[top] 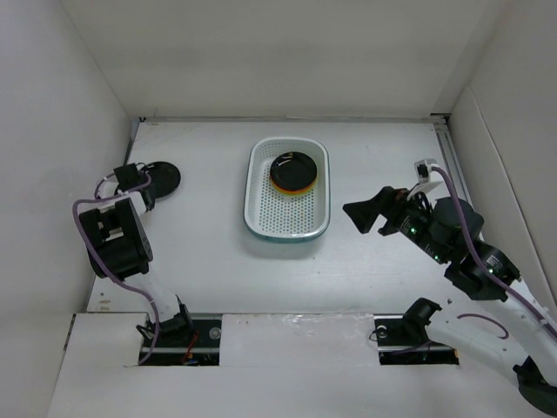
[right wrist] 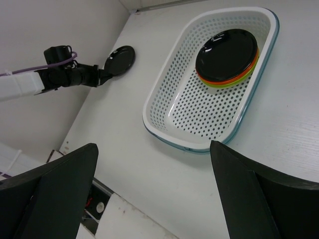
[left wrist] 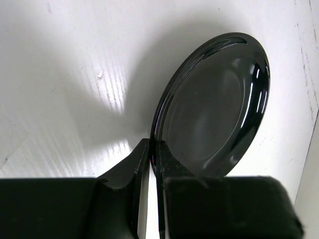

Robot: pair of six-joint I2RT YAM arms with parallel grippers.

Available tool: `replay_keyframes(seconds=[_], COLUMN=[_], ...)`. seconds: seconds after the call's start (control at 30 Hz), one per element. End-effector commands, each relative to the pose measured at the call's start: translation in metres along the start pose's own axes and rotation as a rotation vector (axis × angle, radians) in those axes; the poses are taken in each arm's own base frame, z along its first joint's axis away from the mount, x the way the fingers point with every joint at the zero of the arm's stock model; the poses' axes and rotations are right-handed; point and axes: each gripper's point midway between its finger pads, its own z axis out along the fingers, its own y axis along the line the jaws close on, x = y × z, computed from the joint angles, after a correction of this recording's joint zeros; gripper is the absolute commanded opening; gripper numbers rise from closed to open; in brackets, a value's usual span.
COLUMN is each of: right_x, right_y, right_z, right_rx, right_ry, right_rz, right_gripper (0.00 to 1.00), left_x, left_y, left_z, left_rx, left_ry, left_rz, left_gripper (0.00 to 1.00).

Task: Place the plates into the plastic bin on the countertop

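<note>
Next, my left gripper lets go of the black plate on top of the stack of plates (top: 293, 171) that sits in the white plastic bin.
A black plate (top: 163, 178) is at the far left of the countertop (top: 200, 261), tilted up from the surface. My left gripper (top: 144, 186) is shut on its near rim; in the left wrist view the fingers (left wrist: 172, 167) pinch the rim of the plate (left wrist: 214, 104). The white plastic bin (top: 287, 233) stands mid-table and holds a stack of plates (top: 293, 171), black on top with orange and lime green edges below. My right gripper (top: 365, 219) is open and empty to the right of the bin. The right wrist view shows the bin (right wrist: 164, 127), the stack (right wrist: 227, 55) and the held plate (right wrist: 119, 59).
White walls enclose the countertop on the left, back and right. The left wall is close beside the held plate. The near half of the bin shows bare perforated floor (right wrist: 204, 107). The arm bases sit at the near edge.
</note>
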Motion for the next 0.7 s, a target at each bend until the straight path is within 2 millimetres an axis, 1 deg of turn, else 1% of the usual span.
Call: replay_keyframes(seconds=[0.0,0.03,0.13,0.17,0.2,0.27,0.3,0.33,0.37,0.4,0.43,0.47,0.5,0.53,0.57,0.6,0.63,0.67], right_x=[-0.019,-0.019,-0.016,-0.018,-0.017,-0.021,-0.02,-0.025,-0.024,-0.026,-0.028,-0.024,-0.025,-0.025,-0.022,-0.026,-0.025,-0.023], right_y=[0.008,0.008,0.006,0.007,0.004,0.001,-0.002,-0.006,-0.009,-0.011,-0.019,-0.024,-0.026,-0.026,-0.028,-0.025,-0.025,-0.026], right_z=[-0.007,-0.007,-0.007,-0.01,-0.01,-0.016,-0.016,-0.018,-0.018,-0.018,-0.019,-0.018,-0.018,-0.018,-0.018,-0.02,-0.017,-0.017], right_rx=[-0.016,-0.016,-0.009,-0.014,0.001,0.013,0.029,0.048,0.066,0.081,0.121,0.147,0.157,0.157,0.164,0.158,0.162,0.167], right_ry=[-0.053,-0.053,-0.043,-0.05,-0.049,-0.069,-0.069,-0.093,-0.094,-0.105,-0.121,-0.113,-0.12,-0.12,-0.111,-0.119,-0.113,-0.107], right_rz=[-0.007,-0.007,-0.008,-0.007,-0.008,0.003,0.013,0.015,0.024,0.037,0.036,0.045,0.045,0.054,0.051,0.053,0.065,0.075], right_gripper=[1.0,1.0,1.0,1.0,1.0,1.0,1.0,1.0,1.0,1.0,1.0,1.0,1.0,1.0,1.0,1.0,1.0,1.0], left_x=[0.003,0.012,0.009,0.002,0.007,0.003,0.006,0.007,0.012,0.016,0.034,0.043,0.053,0.079,0.091,0.106,0.118,0.152], left_y=[-0.008,-0.023,-0.057,-0.076,-0.091,-0.115,-0.132,-0.141,-0.153,-0.167,-0.178,-0.184,-0.188,-0.199,-0.203,-0.203,-0.207,-0.208], left_z=[-0.002,-0.006,-0.028,-0.046,-0.059,-0.084,-0.107,-0.119,-0.133,-0.148,-0.164,-0.177,-0.186,-0.206,-0.215,-0.222,-0.233,-0.238], left_rx=[0.019,0.055,0.128,0.184,0.236,0.315,0.38,0.415,0.466,0.515,0.56,0.59,0.609,0.679,0.708,0.731,0.76,0.797], left_ry=[0.043,0.061,0.026,-0.002,-0.004,-0.034,-0.038,-0.047,-0.039,-0.036,-0.007,-0.001,0.007,0.033,0.046,0.074,0.1,0.183], left_rz=[0.033,0.052,0.078,0.089,0.098,0.124,0.14,0.177,0.207,0.234,0.273,0.309,0.322,0.363,0.389,0.417,0.431,0.49], left_gripper=[0.0,0.0,0.0,0.0,0.0,0.0,0.0,0.0,0.0,0.0,0.0,0.0,0.0,0.0,0.0,0.0,0.0,0.0])
